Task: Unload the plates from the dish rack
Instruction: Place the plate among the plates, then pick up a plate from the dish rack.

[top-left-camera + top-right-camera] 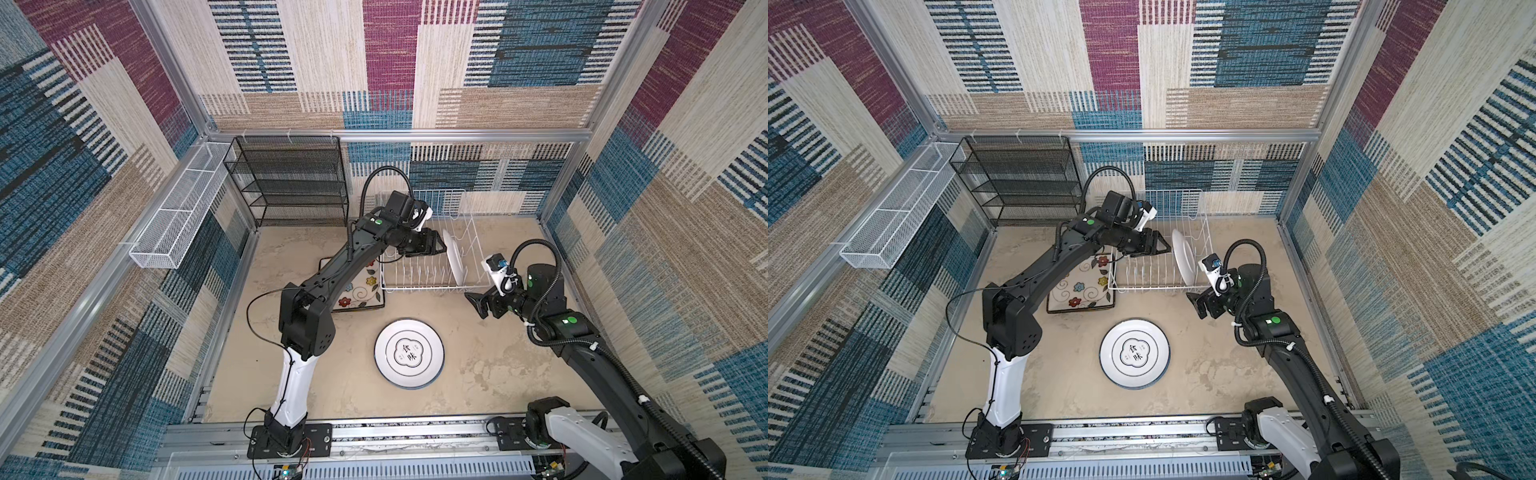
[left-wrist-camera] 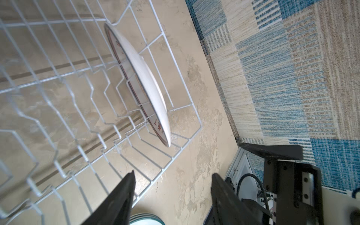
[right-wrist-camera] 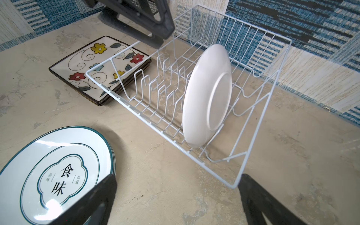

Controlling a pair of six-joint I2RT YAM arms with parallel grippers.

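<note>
The robot's left gripper should next go to the round white plate's top edge point(image 1: 453, 251) point(image 2: 144, 79), where the plate stands upright in the dish rack, and close there.
The white wire dish rack point(image 1: 432, 287) point(image 1: 1158, 286) point(image 3: 233, 187) holds one round white plate point(image 1: 456, 259) point(image 1: 1183, 259) point(image 2: 144, 78) point(image 3: 204, 97), upright between tines near its right end. My left gripper point(image 1: 444, 247) point(image 1: 1163, 248) point(image 2: 173, 173) hovers open over the rack, just left of that plate, holding nothing. My right gripper point(image 1: 476, 305) point(image 1: 1196, 305) point(image 3: 178, 177) stands open and bare by the rack's front right corner. Flowered square plates point(image 1: 361, 291) point(image 3: 93, 66) lie stacked left of the rack. Teal-rimmed round plates point(image 1: 409, 353) point(image 3: 48, 171) lie stacked in front.
A black mesh shelf unit point(image 1: 291, 178) stands at the back left. A long white mesh basket point(image 1: 178, 216) hangs on the left wall. Patterned walls close in the table on three sides. The left arm crosses above the square plates.
</note>
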